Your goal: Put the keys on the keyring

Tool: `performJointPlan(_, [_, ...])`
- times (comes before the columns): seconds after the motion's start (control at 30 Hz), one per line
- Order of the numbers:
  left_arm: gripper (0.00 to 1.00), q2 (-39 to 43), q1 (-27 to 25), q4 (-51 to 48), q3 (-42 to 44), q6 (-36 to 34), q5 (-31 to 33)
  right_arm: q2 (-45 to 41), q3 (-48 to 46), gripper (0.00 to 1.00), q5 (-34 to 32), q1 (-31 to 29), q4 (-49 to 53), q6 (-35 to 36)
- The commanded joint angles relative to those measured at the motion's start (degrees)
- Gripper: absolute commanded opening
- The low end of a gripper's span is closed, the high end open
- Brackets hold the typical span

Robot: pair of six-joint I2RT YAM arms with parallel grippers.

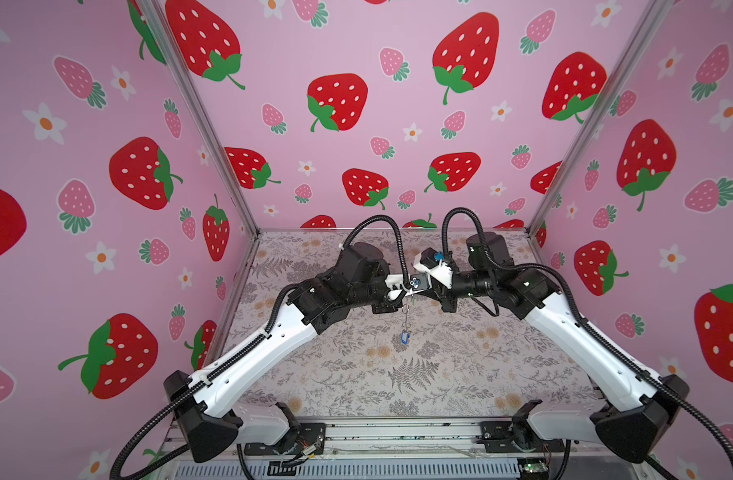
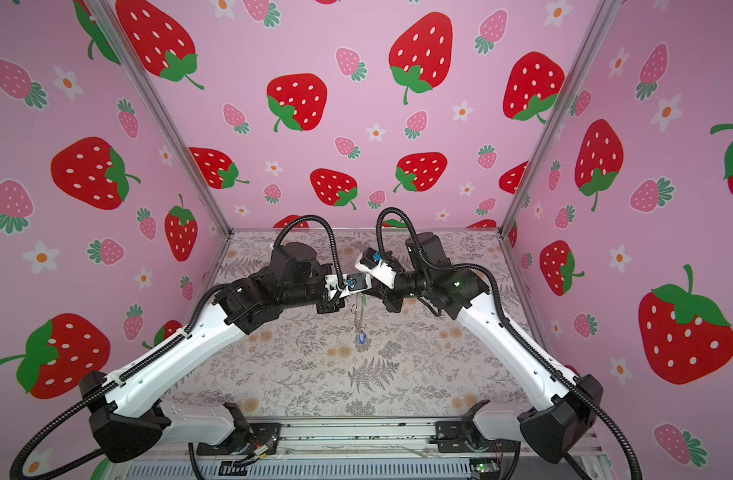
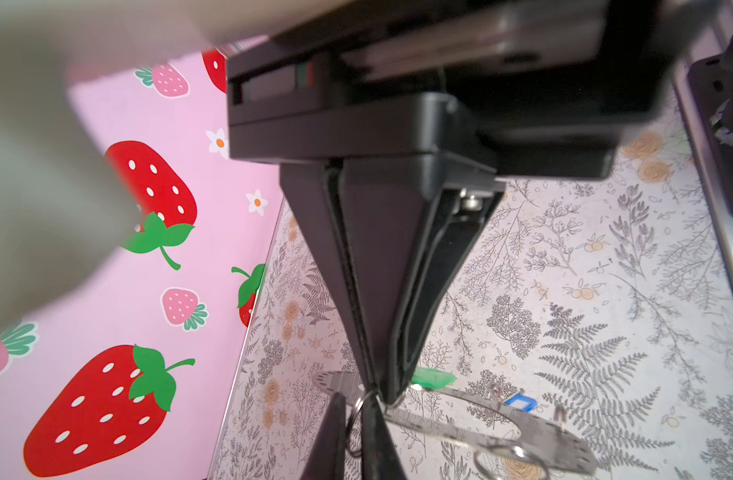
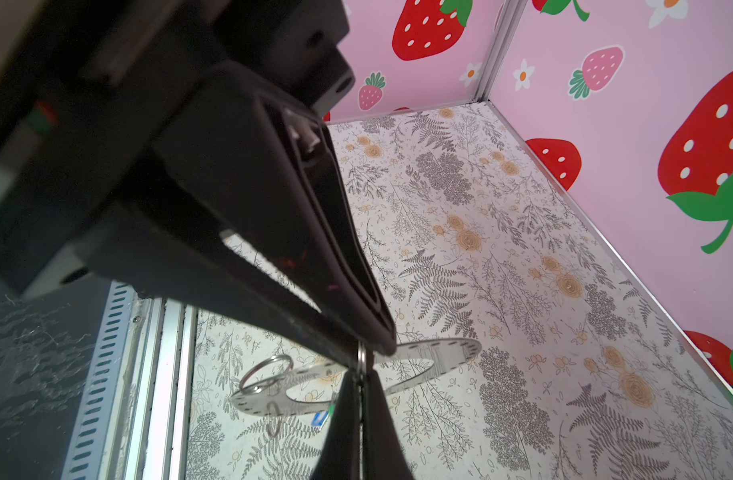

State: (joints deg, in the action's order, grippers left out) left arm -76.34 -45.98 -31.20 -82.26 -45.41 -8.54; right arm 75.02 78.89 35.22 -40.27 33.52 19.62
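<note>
I have both grippers crowded around the small wire ring while the green key sits beyond their fingers, so next I open my right gripper and take the green key (image 3: 434, 377).
The keyring (image 3: 535, 432), a flat grey metal ring, hangs above the mat; in both top views it shows edge-on (image 1: 405, 318) below the two grippers. My left gripper (image 3: 376, 394) and my right gripper (image 4: 370, 350) meet tip to tip at its band. Both are shut on a small wire ring (image 3: 355, 411) looped there. Whether they also pinch the band is hidden. The green key (image 3: 433, 378) shows just beyond the left gripper's tip. The blue key (image 3: 520, 402) hangs at the keyring's low end (image 1: 405, 336).
A second small wire ring (image 4: 267, 372) sits on the keyring's far end. Below lies the floral mat (image 1: 356, 374). Pink strawberry walls close the sides and back, and a metal rail (image 1: 398, 432) runs along the front edge.
</note>
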Motion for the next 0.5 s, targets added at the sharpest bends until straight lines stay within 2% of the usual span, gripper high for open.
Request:
performJointPlan(0.0, [0.08,-0.65,-0.25,-1.25,-2.16,-1.3,-1.1,-1.97,0.17,0.02,2.05,-0.51,-2.25,1.26])
performJointPlan(0.1, [0.0,-0.74,-0.31,-1.29,-2.16,-1.33,-1.39,-2.51,-0.61,0.04,1.14,-0.51,-3.55,0.96])
performJointPlan(0.2, [0.0,-0.33,-0.22,-1.04,-2.11,-0.64,-1.89,-3.91,-2.27,0.23,-1.89,-0.49,-5.41,0.56])
performJointPlan(0.3, [0.0,0.9,0.54,1.18,-1.07,1.82,-3.63,-6.5,-5.41,0.33,-5.22,-0.25,-8.61,0.08])
performJointPlan(0.47, [0.0,4.31,3.19,9.88,2.81,9.82,-8.92,-9.73,-10.27,0.4,-5.48,0.53,-14.24,-2.47])
